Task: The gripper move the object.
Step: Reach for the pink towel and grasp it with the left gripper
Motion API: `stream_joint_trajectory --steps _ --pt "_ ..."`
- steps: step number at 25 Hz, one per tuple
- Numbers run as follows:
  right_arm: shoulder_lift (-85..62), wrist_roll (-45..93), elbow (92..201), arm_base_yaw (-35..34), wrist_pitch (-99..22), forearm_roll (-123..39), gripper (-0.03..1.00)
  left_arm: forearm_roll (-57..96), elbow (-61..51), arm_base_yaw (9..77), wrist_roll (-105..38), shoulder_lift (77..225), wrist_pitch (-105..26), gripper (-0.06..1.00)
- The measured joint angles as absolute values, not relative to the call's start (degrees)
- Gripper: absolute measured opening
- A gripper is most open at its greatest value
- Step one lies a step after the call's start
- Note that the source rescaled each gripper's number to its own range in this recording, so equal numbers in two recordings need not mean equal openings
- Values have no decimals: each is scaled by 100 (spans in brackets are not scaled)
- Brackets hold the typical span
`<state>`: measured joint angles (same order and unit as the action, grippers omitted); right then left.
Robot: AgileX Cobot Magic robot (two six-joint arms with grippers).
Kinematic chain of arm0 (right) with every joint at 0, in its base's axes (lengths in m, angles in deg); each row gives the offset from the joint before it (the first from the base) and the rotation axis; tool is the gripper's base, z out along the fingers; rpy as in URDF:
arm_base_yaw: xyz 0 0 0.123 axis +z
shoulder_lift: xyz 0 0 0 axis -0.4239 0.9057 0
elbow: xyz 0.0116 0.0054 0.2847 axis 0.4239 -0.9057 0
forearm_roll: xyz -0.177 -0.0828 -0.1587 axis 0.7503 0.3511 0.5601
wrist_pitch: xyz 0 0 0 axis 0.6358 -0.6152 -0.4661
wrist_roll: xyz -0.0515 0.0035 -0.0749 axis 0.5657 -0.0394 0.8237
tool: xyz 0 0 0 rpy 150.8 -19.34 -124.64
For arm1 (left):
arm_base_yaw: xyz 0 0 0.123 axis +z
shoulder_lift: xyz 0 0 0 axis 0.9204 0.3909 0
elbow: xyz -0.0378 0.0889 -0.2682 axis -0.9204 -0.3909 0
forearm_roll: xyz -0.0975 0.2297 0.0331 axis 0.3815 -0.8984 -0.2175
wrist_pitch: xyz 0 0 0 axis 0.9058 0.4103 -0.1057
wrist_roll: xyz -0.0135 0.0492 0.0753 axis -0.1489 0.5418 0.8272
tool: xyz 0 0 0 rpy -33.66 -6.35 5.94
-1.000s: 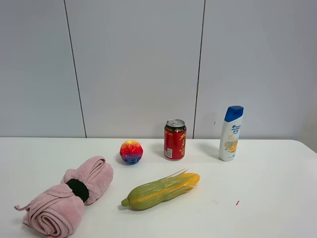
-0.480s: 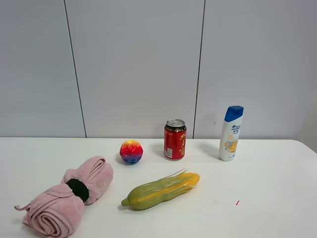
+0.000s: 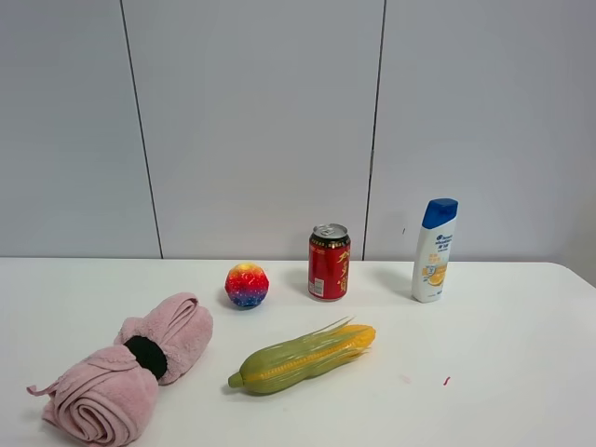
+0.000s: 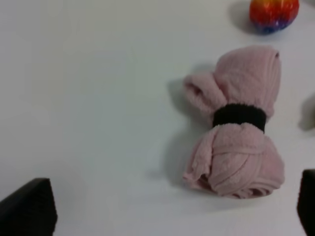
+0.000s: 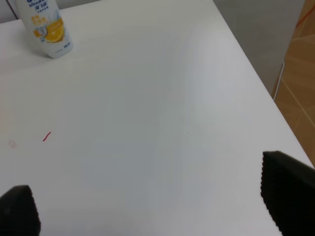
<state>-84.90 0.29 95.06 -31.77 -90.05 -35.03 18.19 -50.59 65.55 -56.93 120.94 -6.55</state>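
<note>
My left gripper should go to the rolled pink towel next and close on the black band (image 3: 146, 355) (image 4: 239, 115) around the middle of the towel.
On the white table (image 3: 503, 335) lie a rolled pink towel (image 3: 130, 368) with a black band, a rainbow ball (image 3: 247, 285), a red can (image 3: 329, 262), a toy corn cob (image 3: 303, 358) and a white shampoo bottle (image 3: 435, 250) with a blue cap. Neither arm shows in the exterior view. My left gripper (image 4: 167, 211) is open and empty, hovering above the towel (image 4: 238, 123), with the ball (image 4: 273, 14) beyond it. My right gripper (image 5: 152, 201) is open and empty above bare table, well away from the bottle (image 5: 44, 27).
A grey panelled wall (image 3: 261, 121) stands behind the table. The table's right edge (image 5: 256, 73) shows in the right wrist view, with floor beyond it. A small red mark (image 3: 446, 380) is on the table surface.
</note>
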Motion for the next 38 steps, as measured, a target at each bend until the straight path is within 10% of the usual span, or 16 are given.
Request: stream_joint_trajectory --steps 19,38 --pt "-8490 29 9506 -3177 -9005 -3503 100 2214 -5059 6519 -5091 13628 -1709 100" --pt "-8490 29 9506 -3177 -9005 -3503 100 1934 -4330 4682 -5538 15557 -2410 100"
